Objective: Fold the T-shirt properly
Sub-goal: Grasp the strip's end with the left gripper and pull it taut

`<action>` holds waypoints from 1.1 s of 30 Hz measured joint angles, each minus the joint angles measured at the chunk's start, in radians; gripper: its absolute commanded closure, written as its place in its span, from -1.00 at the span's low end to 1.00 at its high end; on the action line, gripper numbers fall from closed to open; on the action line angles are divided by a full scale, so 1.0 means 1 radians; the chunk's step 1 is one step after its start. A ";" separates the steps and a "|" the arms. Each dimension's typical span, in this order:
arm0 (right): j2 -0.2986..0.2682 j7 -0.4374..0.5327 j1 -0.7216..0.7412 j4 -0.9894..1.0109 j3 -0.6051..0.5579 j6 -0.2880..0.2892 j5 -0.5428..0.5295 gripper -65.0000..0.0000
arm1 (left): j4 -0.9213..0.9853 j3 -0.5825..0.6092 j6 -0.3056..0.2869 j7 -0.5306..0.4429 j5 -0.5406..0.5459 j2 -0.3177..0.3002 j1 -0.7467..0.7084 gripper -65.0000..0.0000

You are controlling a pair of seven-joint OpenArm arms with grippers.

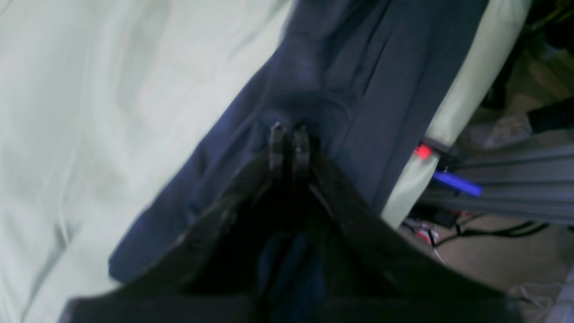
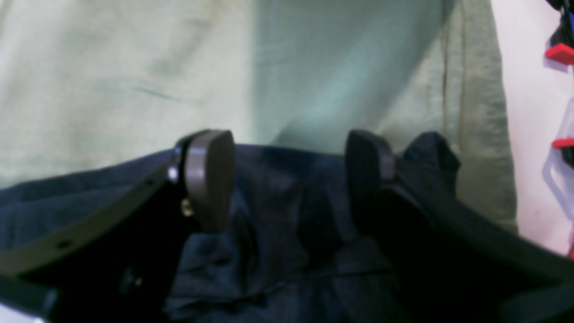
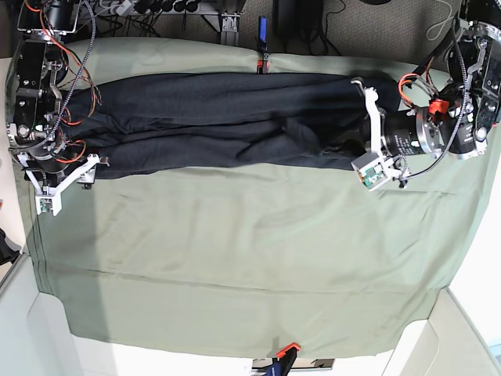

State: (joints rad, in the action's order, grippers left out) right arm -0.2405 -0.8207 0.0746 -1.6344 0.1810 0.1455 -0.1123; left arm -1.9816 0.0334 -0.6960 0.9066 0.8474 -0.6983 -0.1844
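The left gripper's fingers pinch a puckered fold, so it should open, take more cloth by the T-shirt's near edge point(image 3: 337, 162) and pull the bunched end straight.
The dark T-shirt point(image 3: 227, 117) lies as a long wrinkled band across the far part of the olive-green cloth point(image 3: 235, 258). In the left wrist view my left gripper point(image 1: 289, 134) has its fingertips pressed together on a puckered fold of the T-shirt point(image 1: 341, 80). Its arm point(image 3: 415, 133) lies at the shirt's right end in the base view. My right gripper point(image 2: 289, 179) stands open, its two pads wide apart over the T-shirt's point(image 2: 278, 233) edge. In the base view the right gripper point(image 3: 69, 182) is at the shirt's left end.
The green cloth point(image 1: 112, 112) covers the table and hangs over its edges. A red clamp point(image 1: 421, 151) and a blue part point(image 1: 457, 184) sit at the cloth's edge by the frame rails. Clamps point(image 3: 262, 59) point(image 3: 286, 350) hold the cloth at the far and near edges. Cables crowd the back.
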 measured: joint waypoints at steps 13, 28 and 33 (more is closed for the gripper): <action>0.000 0.000 0.000 0.000 0.000 0.000 0.000 -0.20 | 0.222 -0.049 0.036 -0.085 -0.243 0.001 -0.060 -0.19; 0.000 0.001 0.000 0.000 0.000 0.000 0.000 -0.20 | 0.364 -0.463 0.021 0.035 0.176 0.115 -0.059 -0.19; -0.001 0.001 0.000 0.000 0.000 0.000 0.000 -0.20 | 0.627 -0.463 0.015 0.048 0.273 0.125 -0.057 -0.19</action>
State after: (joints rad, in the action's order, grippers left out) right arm -0.2413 -0.8200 0.0750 -1.6344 0.1810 0.1455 -0.1127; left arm -1.3544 -0.4301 -0.6807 0.9550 1.1206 -0.5735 -0.2413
